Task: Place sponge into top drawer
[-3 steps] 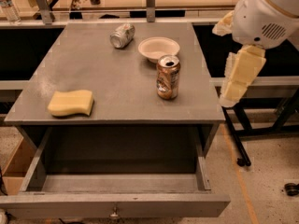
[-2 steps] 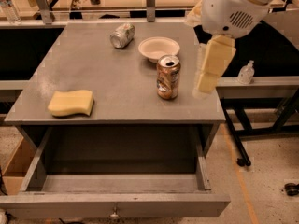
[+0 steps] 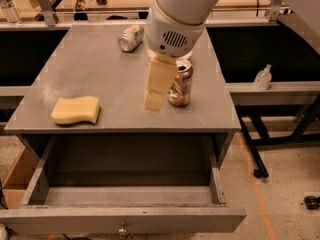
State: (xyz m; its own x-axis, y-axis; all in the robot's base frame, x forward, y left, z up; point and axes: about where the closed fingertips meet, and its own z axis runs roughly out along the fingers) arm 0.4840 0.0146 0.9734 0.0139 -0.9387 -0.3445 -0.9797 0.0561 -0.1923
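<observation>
The gripper should grab the end point(image 3: 89, 107) of the pale yellow sponge nearest the brown can.
The pale yellow sponge point(image 3: 75, 110) lies flat on the grey table point(image 3: 95, 64), near its front left corner. The top drawer point(image 3: 125, 196) is pulled out below the table's front edge, with nothing showing inside it; its grey front panel carries a small metal knob point(image 3: 121, 229). My gripper point(image 3: 155, 98) hangs from the white arm above the middle of the table, well to the right of the sponge and just left of an upright brown can point(image 3: 180, 84). It holds nothing.
A silver can point(image 3: 130, 37) lies on its side at the table's back. A small bottle point(image 3: 262, 77) stands on a shelf to the right. A water bottle point(image 3: 9, 6) stands at the far left. A black table leg point(image 3: 252, 149) stands on the right.
The arm has swung left from beyond the table's right edge to over its middle, past the upright can. It now hides the white bowl. The sponge and drawer have not moved.
</observation>
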